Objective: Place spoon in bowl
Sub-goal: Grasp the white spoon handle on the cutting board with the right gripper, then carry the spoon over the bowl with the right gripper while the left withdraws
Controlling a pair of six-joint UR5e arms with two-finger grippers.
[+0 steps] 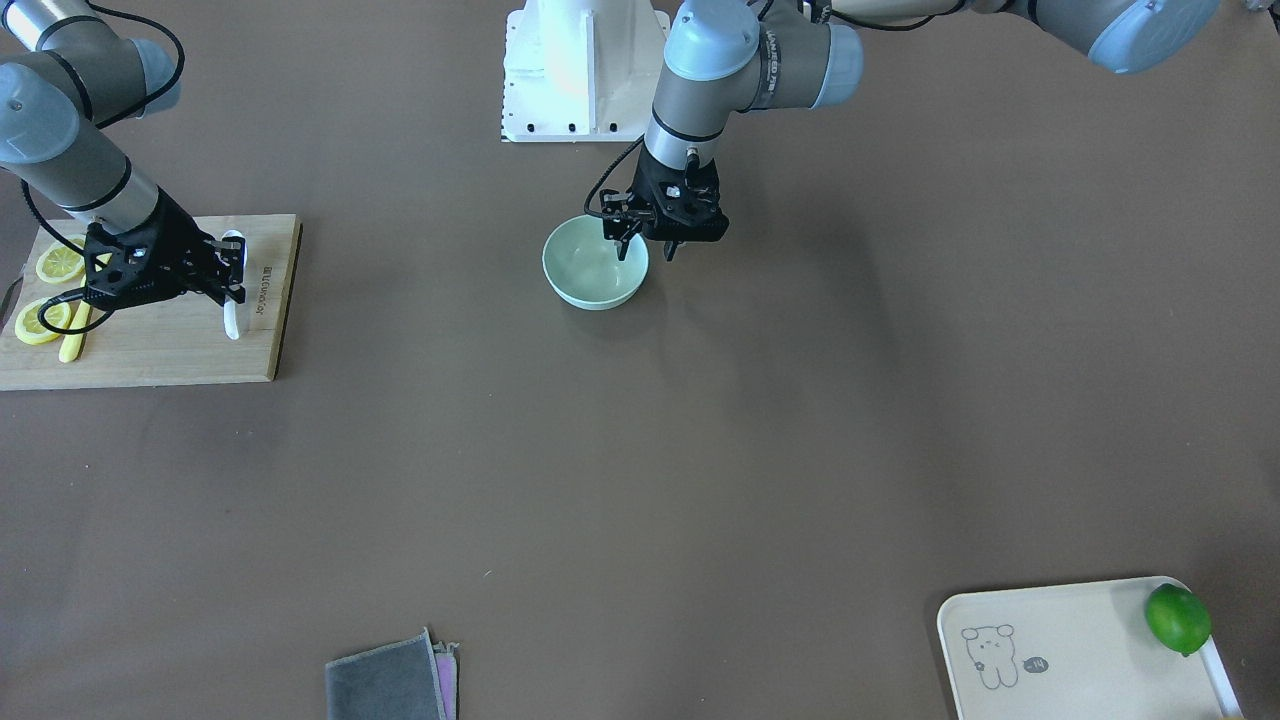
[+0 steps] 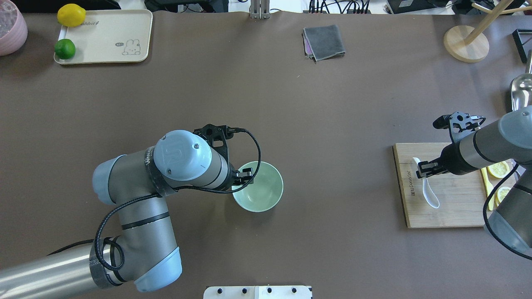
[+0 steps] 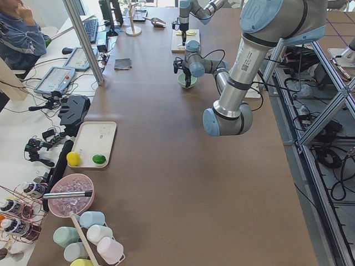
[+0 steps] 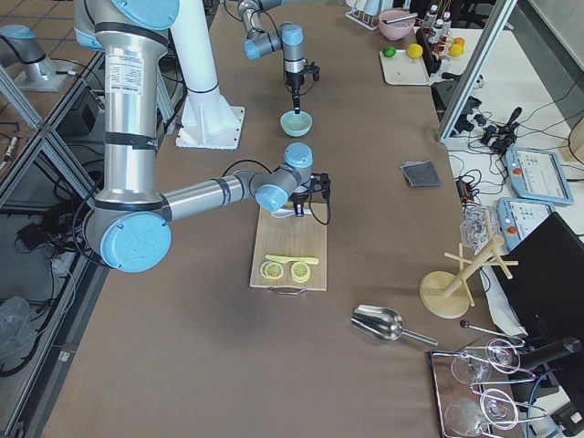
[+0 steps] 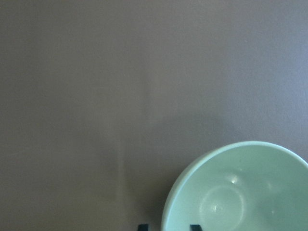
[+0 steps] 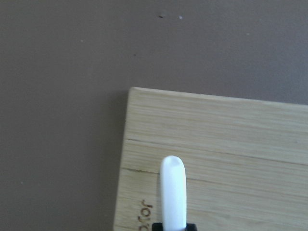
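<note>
The white spoon, still at the wooden cutting board, will leave my right gripper inside the empty mint-green bowl (image 1: pixel 588 276) under my left gripper.
The white spoon (image 1: pixel 232 322) is held above a wooden cutting board (image 1: pixel 170 340) at my right; it also shows in the overhead view (image 2: pixel 431 199). My right gripper (image 1: pixel 236 283) is shut on the spoon's handle (image 6: pixel 173 192), with a fingertip tight against each side. The spoon is just above the board. The mint-green bowl (image 1: pixel 590 275) stands empty mid-table near my base. My left gripper (image 1: pixel 645 250) is open, and its fingers straddle the bowl's rim (image 5: pixel 178 192), one inside and one outside.
Lemon slices (image 1: pixel 60 262) and a yellow plastic knife (image 1: pixel 72 335) lie on the board behind the right gripper. A cream tray (image 1: pixel 1080 650) with a lime (image 1: pixel 1178 618) and a grey folded cloth (image 1: pixel 390 685) sit at the far edge. Bare brown table lies between board and bowl.
</note>
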